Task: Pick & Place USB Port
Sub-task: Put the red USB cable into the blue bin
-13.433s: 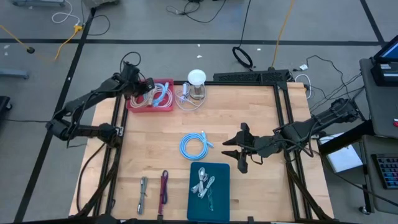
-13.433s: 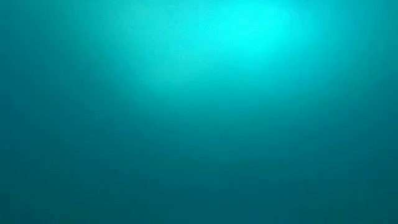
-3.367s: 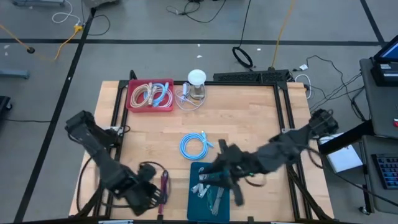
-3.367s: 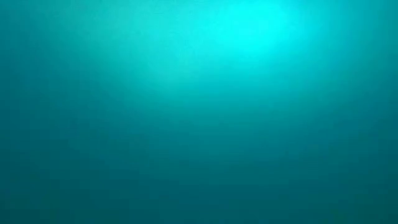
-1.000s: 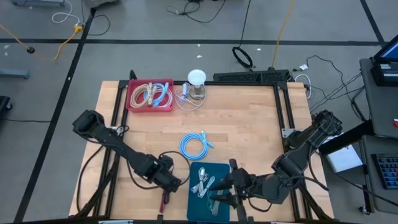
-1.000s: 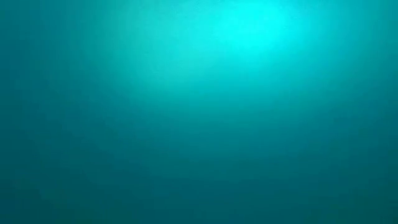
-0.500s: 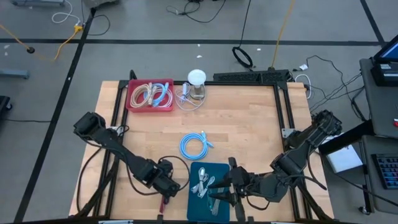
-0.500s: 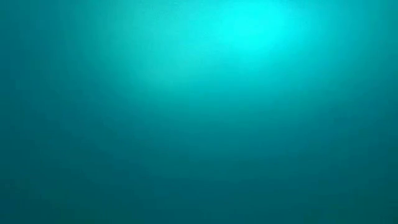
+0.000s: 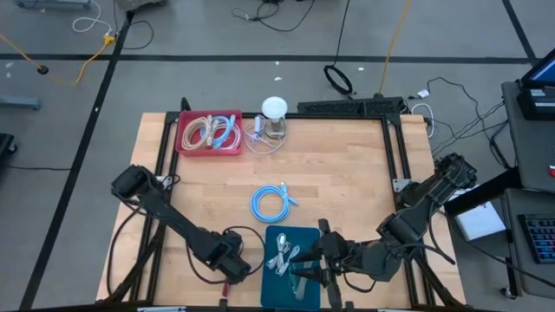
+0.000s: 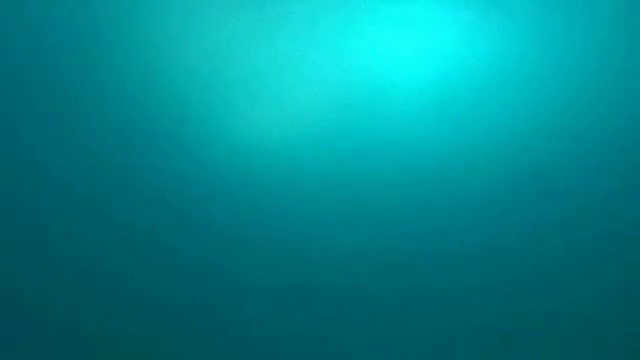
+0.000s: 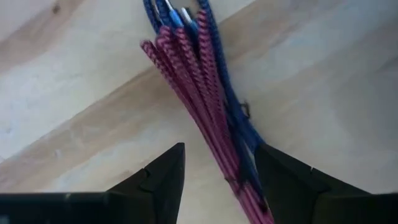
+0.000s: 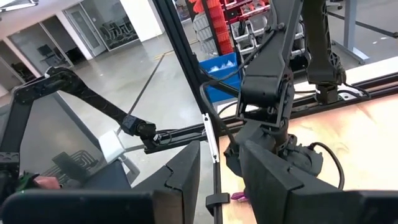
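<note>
The maroon cable is lying along the blue cable, so next my left gripper grabs the maroon cable alone (image 11: 216, 140) before it passes it to my right gripper.
A maroon and blue braided cable bundle (image 11: 205, 99) lies flat on the wooden table near its near edge. In the high view only its end (image 9: 227, 281) shows under the arm. My left gripper (image 9: 232, 267) (image 11: 221, 149) is open above the bundle, pointing down, with one finger on each side. My right gripper (image 9: 303, 264) (image 12: 221, 146) is open and holds nothing. It hovers over the teal tray (image 9: 305, 238), which holds pale cables (image 9: 283, 254). The low view shows only a blank teal field. My left gripper stands over the middle of the cable bundle from above, fingers across it. The bundle lies on the table and runs close along one finger (image 11: 283, 180). I cannot tell whether that finger touches it.
A blue coiled cable (image 9: 271, 204) lies mid-table. A red bin (image 9: 210, 133) of cables and a white round object (image 9: 274, 108) sit at the far edge. Black frame rails (image 9: 395, 156) run along the table's sides. Bare wood lies between the coil and the far edge.
My left gripper has moved down to the maroon cable and now covers more of it. The cable has stayed in place.
</note>
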Tool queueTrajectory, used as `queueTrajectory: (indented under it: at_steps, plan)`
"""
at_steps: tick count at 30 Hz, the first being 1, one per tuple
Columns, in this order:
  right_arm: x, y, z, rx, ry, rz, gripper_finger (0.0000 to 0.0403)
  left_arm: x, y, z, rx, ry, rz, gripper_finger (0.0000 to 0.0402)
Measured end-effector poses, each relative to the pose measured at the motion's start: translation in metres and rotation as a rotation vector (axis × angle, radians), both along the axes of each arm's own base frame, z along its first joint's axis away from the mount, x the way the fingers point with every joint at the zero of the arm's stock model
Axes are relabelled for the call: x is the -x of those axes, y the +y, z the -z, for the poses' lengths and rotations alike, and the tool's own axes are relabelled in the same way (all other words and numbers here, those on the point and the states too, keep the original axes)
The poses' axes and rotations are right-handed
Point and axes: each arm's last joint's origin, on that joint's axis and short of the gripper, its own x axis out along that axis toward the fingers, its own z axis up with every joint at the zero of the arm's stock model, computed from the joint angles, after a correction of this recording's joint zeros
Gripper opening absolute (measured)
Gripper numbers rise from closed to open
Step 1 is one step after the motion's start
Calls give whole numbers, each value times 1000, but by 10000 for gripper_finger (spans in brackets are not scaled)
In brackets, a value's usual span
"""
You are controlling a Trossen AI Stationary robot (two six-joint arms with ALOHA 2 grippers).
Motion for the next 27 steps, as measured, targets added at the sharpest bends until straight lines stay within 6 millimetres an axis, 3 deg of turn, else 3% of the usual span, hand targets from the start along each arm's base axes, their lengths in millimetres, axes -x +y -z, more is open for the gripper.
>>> queueTrajectory:
  at_steps: [5, 11, 15, 18, 22, 27]
  plan:
    - [0, 0, 0, -5, -1, -2, 109, 0, -3, 11, -5, 45, 12, 162]
    - [0, 0, 0, -7, 0, -2, 109, 0, -4, 11, 10, 39, 23, 26]
    - [0, 0, 0, -7, 0, -2, 109, 3, -3, -1, 24, 24, 32, 20]
    - [0, 0, 0, -6, 2, -2, 109, 14, 1, -22, 19, 6, 33, 12]
    - [-1, -2, 0, 0, 0, 27, 109, 35, 11, -67, -34, -139, -38, 12]
    - [-9, -8, 15, 14, -1, 104, 109, 64, 25, -139, -155, -688, -183, 12]
